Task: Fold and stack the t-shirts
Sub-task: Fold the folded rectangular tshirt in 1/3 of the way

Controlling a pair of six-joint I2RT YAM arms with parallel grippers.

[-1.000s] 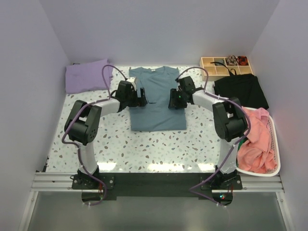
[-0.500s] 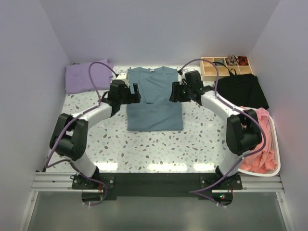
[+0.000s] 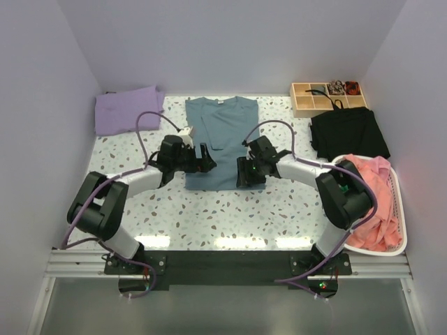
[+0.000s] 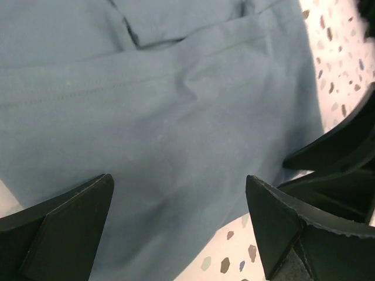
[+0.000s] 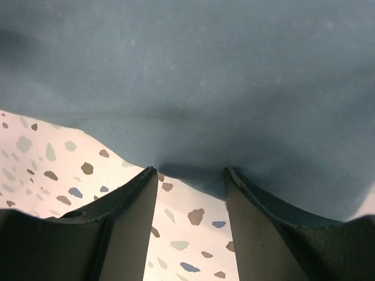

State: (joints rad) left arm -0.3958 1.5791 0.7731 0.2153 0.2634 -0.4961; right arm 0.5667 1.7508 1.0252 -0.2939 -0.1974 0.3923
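The next move for my left gripper is to go to the slate-blue t-shirt's near folded corner (image 3: 188, 188), on the lavender t-shirt's side, and close there.
The slate-blue t-shirt (image 3: 222, 139) lies flat in a long strip at the table's middle back, sleeves folded in. My left gripper (image 3: 204, 159) is open wide, low over the shirt's near left part; in the left wrist view (image 4: 179, 228) blue cloth (image 4: 164, 117) fills the space between its fingers. My right gripper (image 3: 242, 172) is open at the shirt's near right hem; in the right wrist view (image 5: 188, 175) its fingertips (image 5: 146, 175) touch the hem's edge (image 5: 187, 99), with bare table in the gap. The lavender t-shirt (image 3: 128, 109) lies folded at the back left.
A white basket (image 3: 399, 209) of salmon-pink t-shirts (image 3: 370, 202) stands at the right edge. A black cloth (image 3: 349, 131) lies at the back right, and behind it is a wooden compartment tray (image 3: 327, 98). Purple walls enclose the speckled table (image 3: 209, 216).
Both grippers have moved from the sides of the shirt's upper half toward me, the right one to the near hem, the left one still short of it. The shirt has stayed in place.
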